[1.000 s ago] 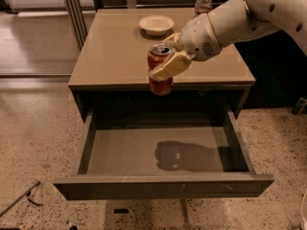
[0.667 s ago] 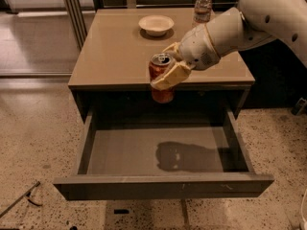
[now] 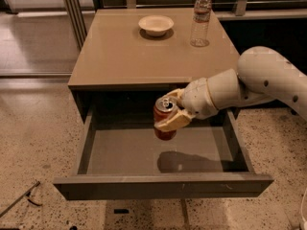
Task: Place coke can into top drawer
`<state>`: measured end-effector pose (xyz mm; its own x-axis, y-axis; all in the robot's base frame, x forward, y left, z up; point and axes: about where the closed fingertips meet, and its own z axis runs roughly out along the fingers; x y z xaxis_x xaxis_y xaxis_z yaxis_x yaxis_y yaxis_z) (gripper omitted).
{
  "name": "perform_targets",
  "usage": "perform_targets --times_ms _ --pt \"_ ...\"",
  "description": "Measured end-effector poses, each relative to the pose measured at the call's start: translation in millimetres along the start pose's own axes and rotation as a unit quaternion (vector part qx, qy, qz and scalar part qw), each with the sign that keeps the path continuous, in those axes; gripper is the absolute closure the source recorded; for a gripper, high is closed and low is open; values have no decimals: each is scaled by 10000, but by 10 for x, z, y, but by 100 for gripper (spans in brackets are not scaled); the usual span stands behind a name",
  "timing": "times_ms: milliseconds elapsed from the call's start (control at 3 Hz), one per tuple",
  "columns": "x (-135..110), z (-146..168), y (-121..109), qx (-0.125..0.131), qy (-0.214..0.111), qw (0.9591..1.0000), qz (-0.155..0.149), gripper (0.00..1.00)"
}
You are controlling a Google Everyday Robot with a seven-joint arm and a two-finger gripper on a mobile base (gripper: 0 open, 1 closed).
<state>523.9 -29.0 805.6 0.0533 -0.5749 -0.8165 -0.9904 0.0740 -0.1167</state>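
Next, I set the coke can on the drawer's grey bottom (image 3: 170, 159), just behind its front panel's middle, with my gripper.
The coke can (image 3: 164, 119), red with a silver top, is held upright in my gripper (image 3: 171, 114), whose cream fingers (image 3: 175, 122) are shut around its right side. The can hangs above the open top drawer (image 3: 163, 186), over the middle of its grey inner floor (image 3: 120, 152), casting a shadow below. The drawer is pulled well out from under the tan table top (image 3: 120, 56). My white arm (image 3: 259, 83) reaches in from the right.
A clear plastic water bottle (image 3: 201, 18) and a shallow cream bowl (image 3: 156, 25) stand at the back of the table top. Speckled floor surrounds the table. A thin dark tool (image 3: 21, 200) lies on the floor at the lower left.
My gripper has carried the can down and forward, from beside the table's front edge to inside the drawer opening. The arm has dropped lower on the right, uncovering the bottle.
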Motion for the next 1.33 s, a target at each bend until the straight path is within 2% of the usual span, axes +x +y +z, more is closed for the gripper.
perform_targets --times_ms 333,667,1333 --pt "724 341 336 -137 -33 9988 460 100" --pt "739 352 337 -141 -51 9989 447 100" --pt "971 542 229 -164 -311 9991 219 100"
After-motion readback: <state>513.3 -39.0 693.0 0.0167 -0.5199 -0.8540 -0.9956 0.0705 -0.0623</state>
